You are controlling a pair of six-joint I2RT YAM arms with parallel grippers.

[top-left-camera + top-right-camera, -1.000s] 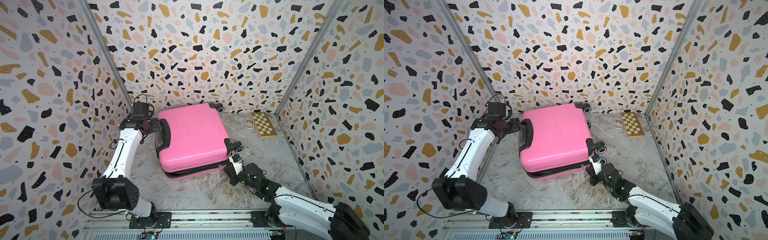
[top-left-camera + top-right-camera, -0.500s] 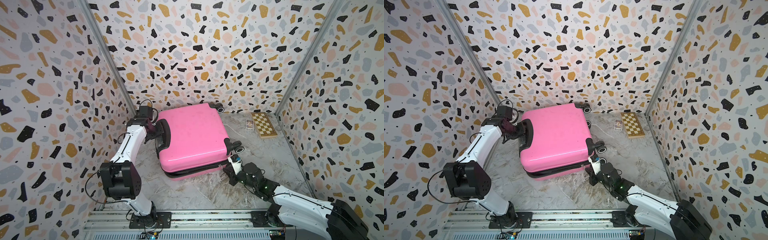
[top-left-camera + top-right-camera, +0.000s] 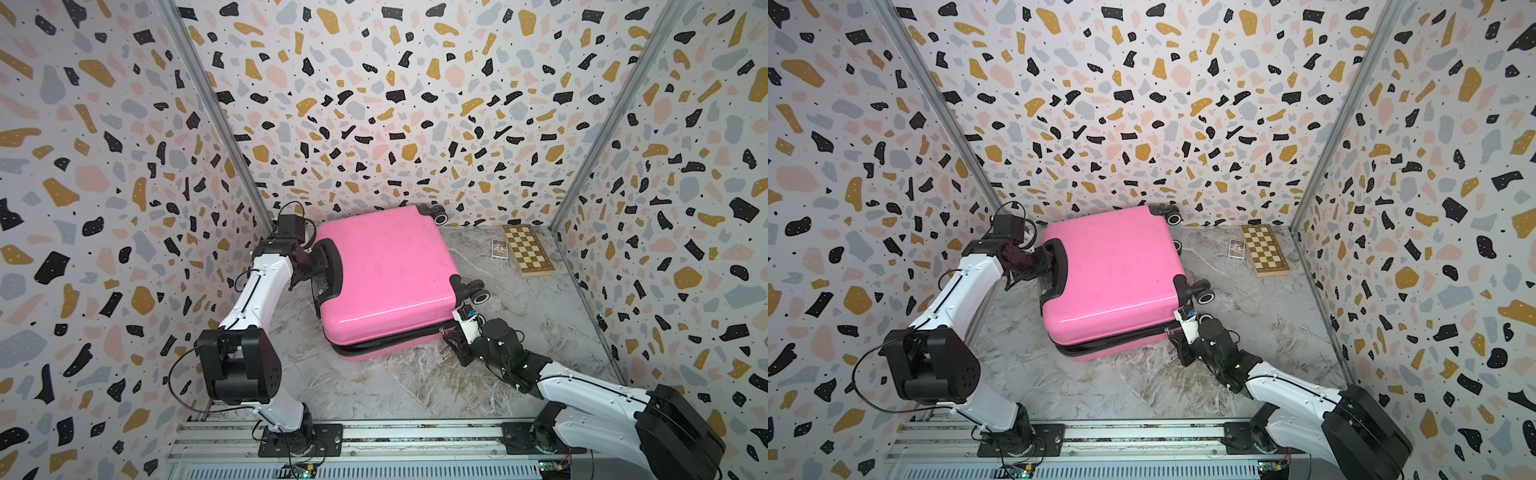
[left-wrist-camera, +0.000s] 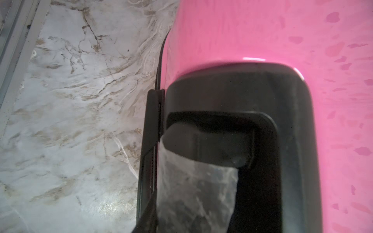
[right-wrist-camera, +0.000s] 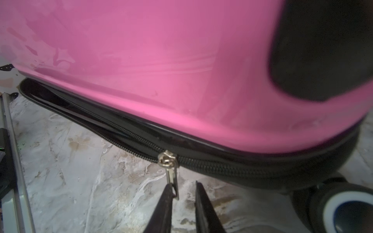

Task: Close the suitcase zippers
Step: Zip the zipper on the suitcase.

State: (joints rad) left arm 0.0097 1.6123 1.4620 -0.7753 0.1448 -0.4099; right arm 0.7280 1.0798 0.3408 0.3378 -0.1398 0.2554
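Observation:
The loose end of the pull tab is all that touches a finger of my right gripper, so next I open it and take the pull tab closer to the gold slider [image 5: 169, 171].
The pink suitcase [image 3: 386, 270] [image 3: 1113, 270] lies flat near the back wall, lid down, its black handle end towards the left arm. Along the front edge its zipper band [image 3: 390, 341] [image 5: 222, 163] is joined on the wheel side of the gold slider [image 5: 166, 159] and gapes apart beyond it. My right gripper [image 3: 450, 332] [image 5: 183, 184] sits low at that front corner, open, with the pull tab [image 5: 172, 181] resting against one finger. My left gripper [image 3: 322, 274] [image 4: 161, 181] is shut on the black handle [image 4: 232, 96], its taped grip [image 4: 193, 191] inside the recess.
A wooden chessboard [image 3: 528, 249] and a small card pack [image 3: 498, 249] lie at the back right. The case's wheels [image 3: 480, 296] stick out just behind my right gripper. Patterned walls close in three sides, and a metal rail [image 3: 374, 432] runs along the front.
The left gripper has moved onto the handle and closed there. The right gripper's fingers have parted beside the pull tab. The suitcase has stayed in place.

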